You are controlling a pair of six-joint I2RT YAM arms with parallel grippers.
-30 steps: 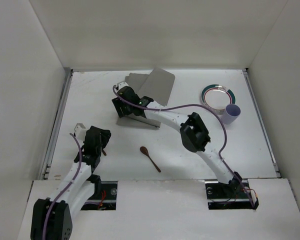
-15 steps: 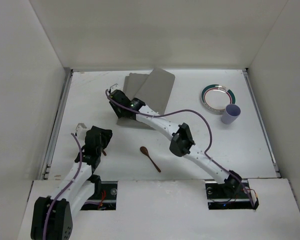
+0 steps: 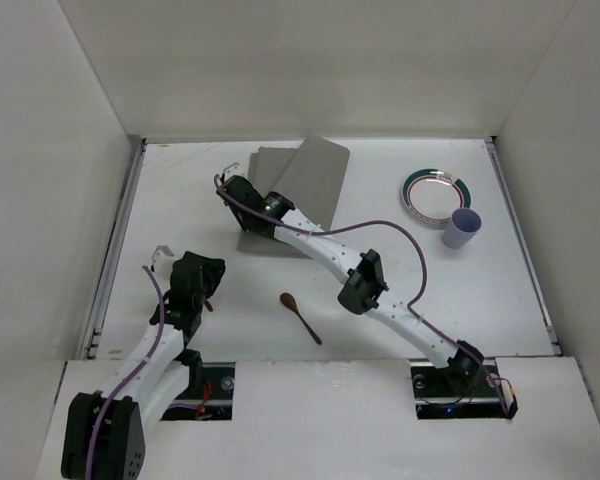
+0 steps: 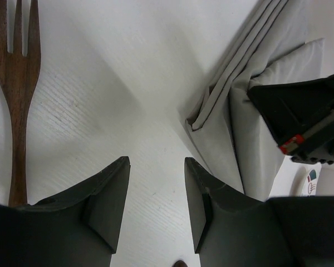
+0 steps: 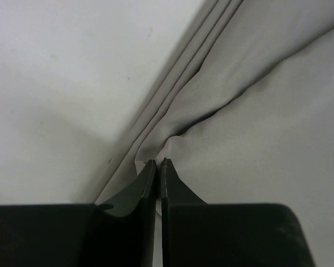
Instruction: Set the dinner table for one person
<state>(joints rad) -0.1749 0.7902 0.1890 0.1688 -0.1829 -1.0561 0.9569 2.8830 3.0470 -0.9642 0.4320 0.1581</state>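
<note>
I will use my right gripper to release the grey placemat's corner, now pinched in a fold, on the table (image 3: 388, 280) between the wooden spoon and the lilac cup.
The grey placemat (image 3: 302, 178) lies folded over on itself at the back middle of the white dinner table (image 3: 500, 290). My right gripper (image 3: 234, 192) reaches to the mat's left edge. Up close, the right gripper (image 5: 158, 162) is shut on a pinched fold of the placemat (image 5: 256, 111). My left gripper (image 3: 204, 276) hovers at the front left; in its own view the left gripper (image 4: 156, 189) is open over bare table, nothing between its fingers. A wooden fork (image 4: 18, 83) lies to its left. A wooden spoon (image 3: 300, 316) lies at the front middle.
A plate (image 3: 435, 192) with a green and dark rim sits at the back right, with a lilac cup (image 3: 464, 229) just in front of it. Raised rails run along the table's left and right sides. White walls enclose the table.
My right gripper has gone from open to shut, pinching the placemat's left edge, while the right arm stretched lower and further left. The left arm has stayed still.
</note>
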